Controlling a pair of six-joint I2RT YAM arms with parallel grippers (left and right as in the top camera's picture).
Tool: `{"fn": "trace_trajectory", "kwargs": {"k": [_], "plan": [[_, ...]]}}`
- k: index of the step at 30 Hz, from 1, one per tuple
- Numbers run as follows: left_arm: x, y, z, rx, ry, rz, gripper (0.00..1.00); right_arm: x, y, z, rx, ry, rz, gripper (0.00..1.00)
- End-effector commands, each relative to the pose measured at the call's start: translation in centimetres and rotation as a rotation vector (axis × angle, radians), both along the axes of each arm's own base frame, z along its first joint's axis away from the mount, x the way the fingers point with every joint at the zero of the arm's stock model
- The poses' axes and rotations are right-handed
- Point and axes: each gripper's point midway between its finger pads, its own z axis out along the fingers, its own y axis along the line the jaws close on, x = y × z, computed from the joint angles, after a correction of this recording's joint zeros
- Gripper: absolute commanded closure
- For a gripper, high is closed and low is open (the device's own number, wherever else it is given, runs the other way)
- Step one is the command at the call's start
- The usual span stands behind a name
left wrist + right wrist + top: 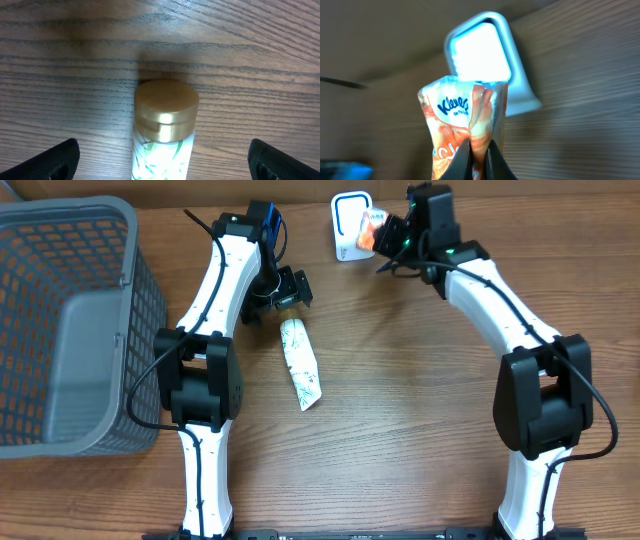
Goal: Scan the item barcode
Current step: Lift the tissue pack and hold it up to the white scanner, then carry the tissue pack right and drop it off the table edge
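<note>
The Kleenex tissue pack will leave my right gripper on the bare wood (623, 356) that lies farthest away from the grey basket.
My right gripper (388, 242) is shut on an orange and white Kleenex tissue pack (462, 120), pinching its crumpled wrapper and holding it up in front of the white barcode scanner (482, 55) at the back of the table (400, 380). From overhead the pack (371, 232) sits right beside the scanner (350, 225). My left gripper (285, 292) stands wide open over the gold cap (166, 102) of a white tube with green leaf print (300, 362), which lies flat on the wood. The tube (161, 155) lies midway between the fingertips (55, 160) without touching them.
A grey plastic basket (70, 330) stands at the left edge of the table. A blue object (270, 220) sits behind the left arm near the back edge.
</note>
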Motion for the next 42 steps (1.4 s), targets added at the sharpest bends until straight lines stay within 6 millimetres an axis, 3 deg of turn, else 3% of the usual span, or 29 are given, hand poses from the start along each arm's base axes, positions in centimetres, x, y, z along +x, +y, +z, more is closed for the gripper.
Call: {"fn": "trace_trajectory", "kwargs": {"k": [1,4,8,9,10,13,21,26,38,40,42], "plan": [[0.1,0.4,0.7,0.009,-0.016,0.007,0.0,1.8,-5.6,4.3,-0.572,-0.205,-0.124,0.96],[0.1,0.4,0.7,0.009,-0.016,0.007,0.0,2.0,-6.3,7.8,-0.987,-0.325,-0.107,0.96],[0.1,0.4,0.7,0.009,-0.016,0.007,0.0,2.8,-2.1,12.2,-1.284,-0.534,0.096,0.96],[0.1,0.4,0.7,0.01,-0.016,0.007,0.0,2.9,-1.0,12.4,-1.312,-0.57,0.159,0.96],[0.1,0.4,0.7,0.009,-0.016,0.007,0.0,2.9,0.6,12.2,-1.346,-0.616,0.272,0.96],[0.1,0.4,0.7,0.009,-0.016,0.007,0.0,2.9,2.8,11.3,-1.397,-0.685,0.454,0.96],[0.1,0.4,0.7,0.009,-0.016,0.007,0.0,3.6,4.6,6.2,-1.427,-0.685,0.619,0.96],[0.1,0.4,0.7,0.009,-0.016,0.007,0.0,4.3,5.1,2.0,-1.421,-0.65,0.67,0.96],[0.1,0.4,0.7,0.009,-0.016,0.007,0.0,5.3,5.4,2.4,-1.391,-0.701,0.575,0.96],[0.1,0.4,0.7,0.009,-0.016,0.007,0.0,5.6,4.4,2.5,-1.35,-0.668,0.5,0.96],[0.1,0.4,0.7,0.009,-0.016,0.007,0.0,6.0,2.2,2.4,-1.284,-0.599,0.366,0.96]]}}
